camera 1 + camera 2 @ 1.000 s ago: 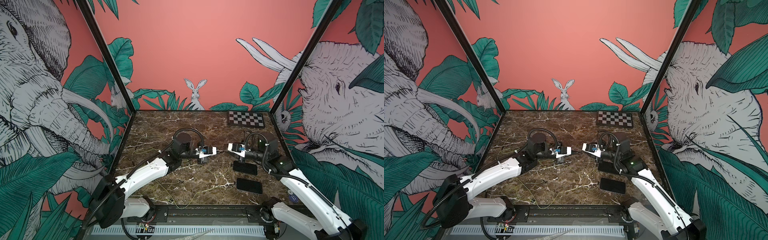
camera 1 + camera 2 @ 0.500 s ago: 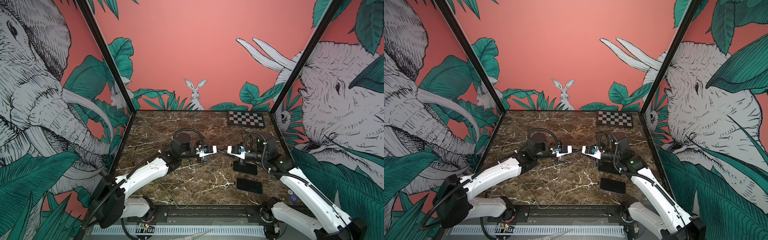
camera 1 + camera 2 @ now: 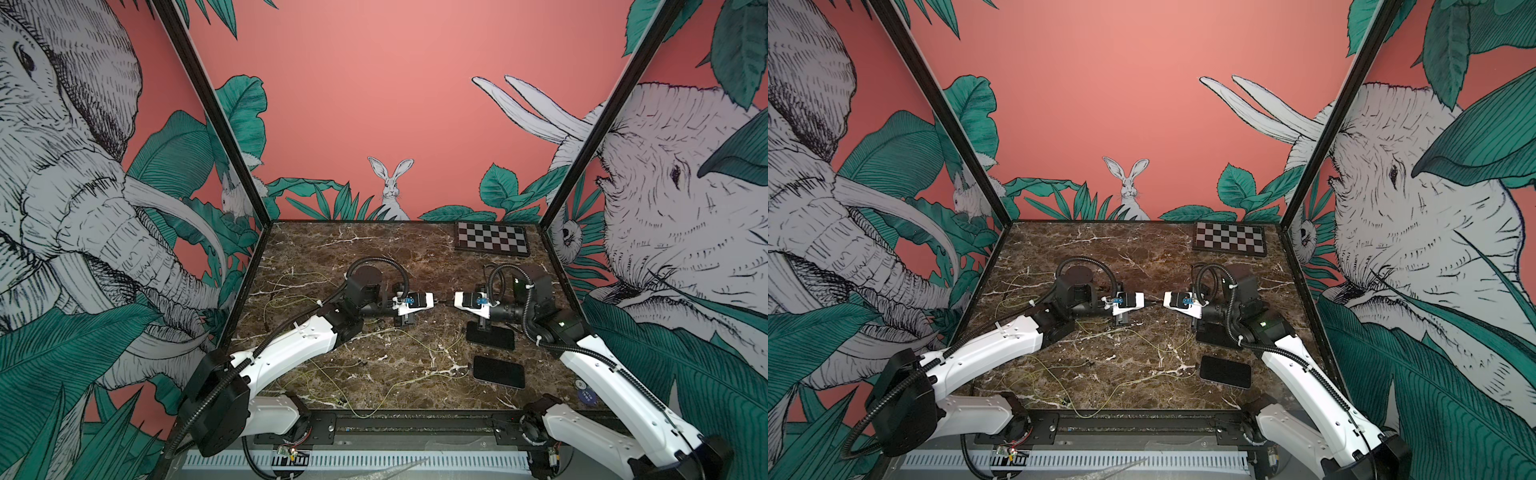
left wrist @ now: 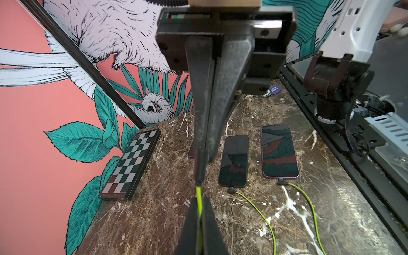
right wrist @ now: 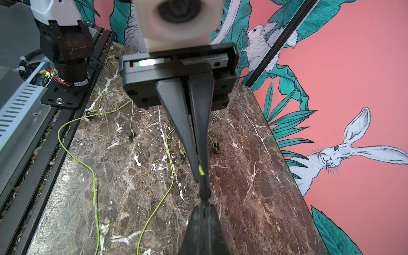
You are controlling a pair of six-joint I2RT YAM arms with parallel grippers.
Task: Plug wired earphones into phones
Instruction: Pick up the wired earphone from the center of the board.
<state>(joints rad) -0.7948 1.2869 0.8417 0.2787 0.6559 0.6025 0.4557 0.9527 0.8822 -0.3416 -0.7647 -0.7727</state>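
Note:
I need to take the plug's body (image 5: 205, 194) with my left gripper while my right gripper steadies the plug, because my left gripper is pinching the thin cord behind the plug.
Both grippers meet tip to tip above the middle of the marble table. My left gripper (image 4: 199, 199) (image 3: 435, 300) is shut on a thin yellow-green cord (image 4: 199, 192) of the wired earphones. The cord's dark plug (image 5: 204, 192) sticks out of it, and my right gripper (image 5: 204, 207) (image 3: 452, 300) is shut on that plug. Two phones (image 4: 234, 161) (image 4: 279, 152) lie side by side by the right arm, each with a plug and green cord in its end; both top views show them (image 3: 491, 336) (image 3: 1225, 371). A sliver of a third phone (image 4: 191, 152) shows behind the right fingers.
Loose yellow-green cords (image 5: 95, 176) with small dark earbuds (image 5: 130, 134) trail over the table's left and front parts. A checkerboard plate (image 3: 492, 239) lies at the back right. A black rail (image 3: 415, 424) runs along the front edge. Painted walls close in three sides.
My right gripper has stayed tip to tip with the left gripper and has barely moved. The left gripper has stayed shut on the cord and has barely moved.

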